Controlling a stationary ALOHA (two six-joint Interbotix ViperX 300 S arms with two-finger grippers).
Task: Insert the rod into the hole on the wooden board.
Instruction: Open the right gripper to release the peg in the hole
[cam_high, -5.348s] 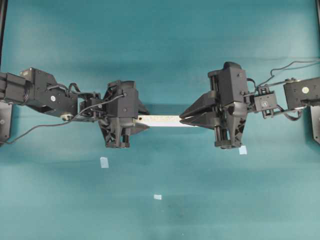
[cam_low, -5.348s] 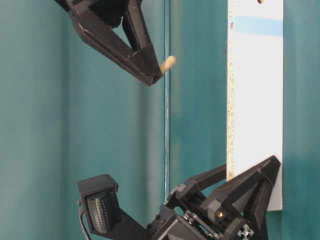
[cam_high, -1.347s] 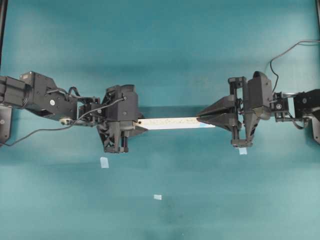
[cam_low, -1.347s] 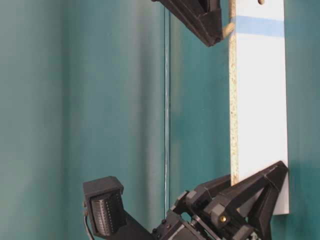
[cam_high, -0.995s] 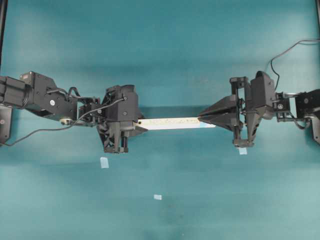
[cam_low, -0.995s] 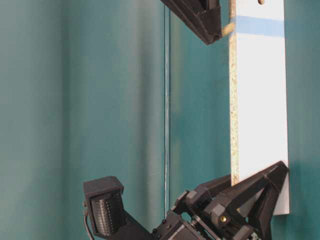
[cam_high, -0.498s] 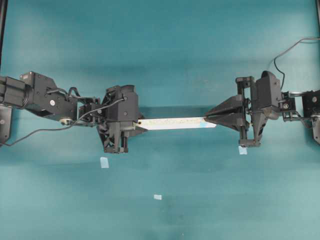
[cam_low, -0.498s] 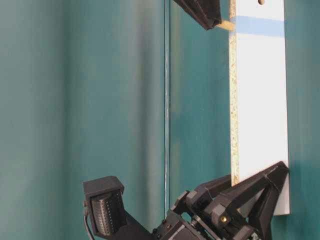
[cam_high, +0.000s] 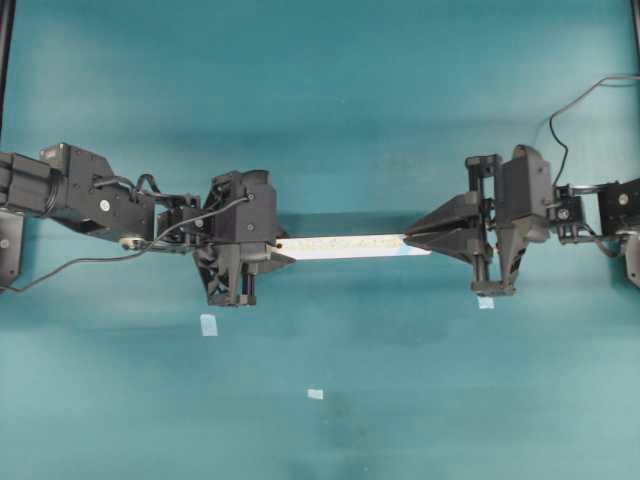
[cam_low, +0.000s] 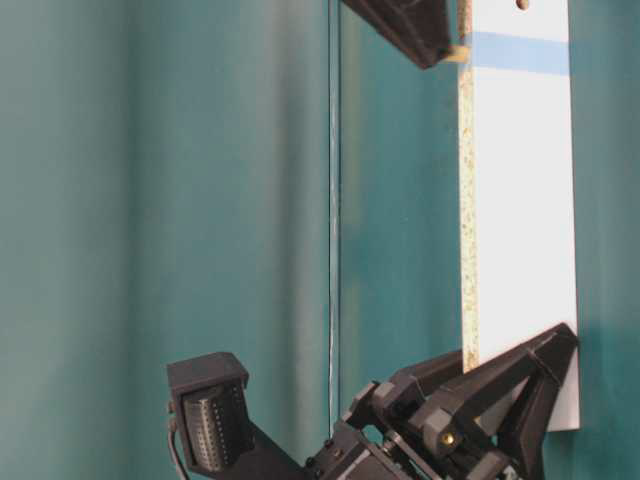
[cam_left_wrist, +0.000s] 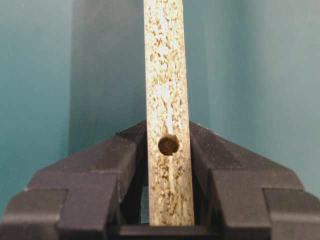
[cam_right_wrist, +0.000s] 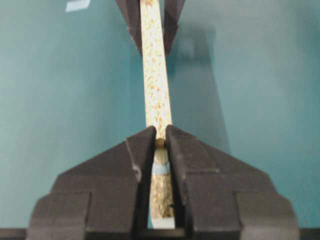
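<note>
Next, I release the rod from my right gripper in the hole at the blue mark (cam_high: 408, 240) (cam_right_wrist: 161, 165) on the speckled edge of the wooden board.
My left gripper (cam_high: 285, 248) is shut on the left end of the wooden board (cam_high: 340, 245), holding it level above the table with its speckled edge up. The left wrist view shows the board (cam_left_wrist: 167, 75) clamped between the jaws, with a plain dark hole (cam_left_wrist: 168, 145) in the edge. My right gripper (cam_high: 408, 238) is shut on the rod (cam_right_wrist: 160, 142), a cream stub at its fingertips. In the table-level view the rod (cam_low: 455, 52) meets the board's edge at the blue mark (cam_low: 520, 52). The marked hole itself is hidden behind rod and fingers.
Three small pale-blue tape squares lie on the teal table: one (cam_high: 208, 324) below the left gripper, one (cam_high: 315, 394) near the middle front, one (cam_high: 485, 301) under the right gripper. Cables trail from both arms at the table's sides.
My right gripper has shifted slightly left toward the board since half a second ago, and less of the rod shows between its fingertips and the board's edge. The left gripper and board have not moved.
</note>
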